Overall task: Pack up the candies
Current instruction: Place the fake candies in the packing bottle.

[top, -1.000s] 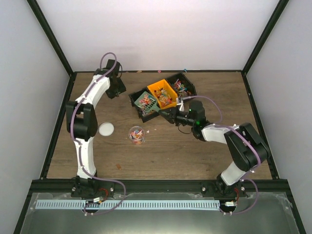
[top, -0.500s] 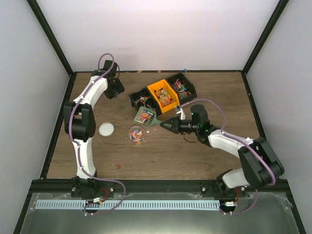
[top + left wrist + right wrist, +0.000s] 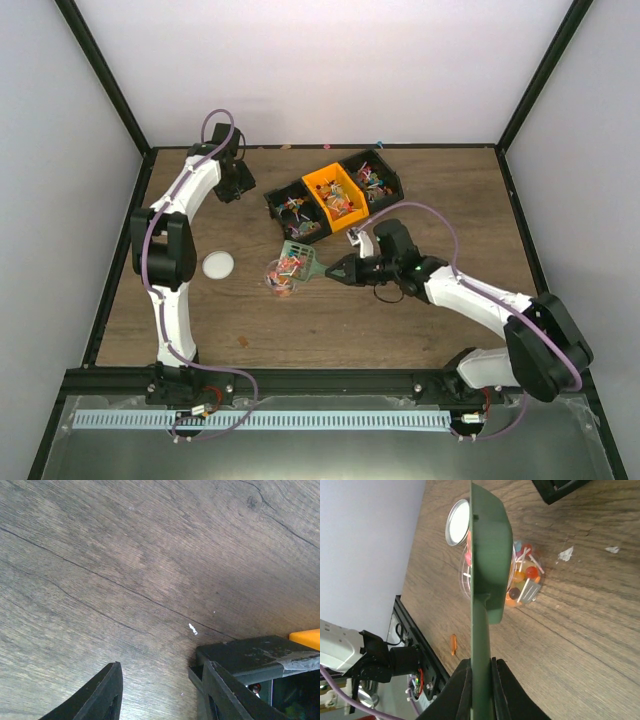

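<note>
I will set the green scoop on the bare wood before the black bin (image 3: 407,251) farthest from the jar with my right gripper.
My right gripper (image 3: 343,270) is shut on the handle of the green scoop (image 3: 300,260). The scoop head holds candies (image 3: 290,263) and hangs over the small clear jar (image 3: 280,277), which has several candies in it. In the right wrist view the scoop (image 3: 489,555) is seen edge-on with the jar (image 3: 526,582) right behind it, and the gripper (image 3: 481,680) clamps the handle. More candies (image 3: 340,204) fill the bins. My left gripper (image 3: 240,186) is open and empty at the back left; in the left wrist view it (image 3: 162,692) hovers over bare wood.
A row of bins, two black (image 3: 292,210) and one orange (image 3: 334,192), stands behind the jar. The jar's round lid (image 3: 218,265) lies to its left. A stray orange piece (image 3: 243,342) lies near the front edge. Wrapper scraps (image 3: 565,554) lie near the jar.
My right arm has carried the loaded scoop from over the left black bin, almost straight forward, to the jar. The left arm has barely moved.
</note>
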Controlling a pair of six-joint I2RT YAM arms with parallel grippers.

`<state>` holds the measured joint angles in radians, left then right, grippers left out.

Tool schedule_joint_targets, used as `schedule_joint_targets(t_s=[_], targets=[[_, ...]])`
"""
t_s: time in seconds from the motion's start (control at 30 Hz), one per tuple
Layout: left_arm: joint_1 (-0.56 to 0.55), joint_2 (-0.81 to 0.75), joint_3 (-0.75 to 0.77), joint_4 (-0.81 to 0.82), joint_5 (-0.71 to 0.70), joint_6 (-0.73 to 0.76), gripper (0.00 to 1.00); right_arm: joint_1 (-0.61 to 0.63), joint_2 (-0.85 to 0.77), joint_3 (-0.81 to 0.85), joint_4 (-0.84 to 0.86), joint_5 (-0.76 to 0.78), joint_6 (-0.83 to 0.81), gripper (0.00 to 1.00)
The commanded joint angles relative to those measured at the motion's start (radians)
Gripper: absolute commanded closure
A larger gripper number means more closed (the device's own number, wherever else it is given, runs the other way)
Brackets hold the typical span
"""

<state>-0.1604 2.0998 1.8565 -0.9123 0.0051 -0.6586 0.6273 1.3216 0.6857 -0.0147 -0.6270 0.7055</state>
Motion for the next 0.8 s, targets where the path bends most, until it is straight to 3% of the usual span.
schedule_joint_targets(t_s=[0.0, 0.43, 0.77], targets=[[0.004, -0.022, -0.011, 0.008, 0.006, 0.000, 0.53, 0.014, -0.044, 0.071, -0.133, 0.098, -0.080, 0.99], [0.004, -0.025, -0.021, 0.016, 0.010, -0.002, 0.53, 0.099, -0.066, 0.220, -0.386, 0.277, -0.193, 0.99], [0.004, -0.027, -0.035, 0.024, 0.015, -0.005, 0.53, 0.271, 0.011, 0.401, -0.603, 0.615, -0.232, 0.99]])
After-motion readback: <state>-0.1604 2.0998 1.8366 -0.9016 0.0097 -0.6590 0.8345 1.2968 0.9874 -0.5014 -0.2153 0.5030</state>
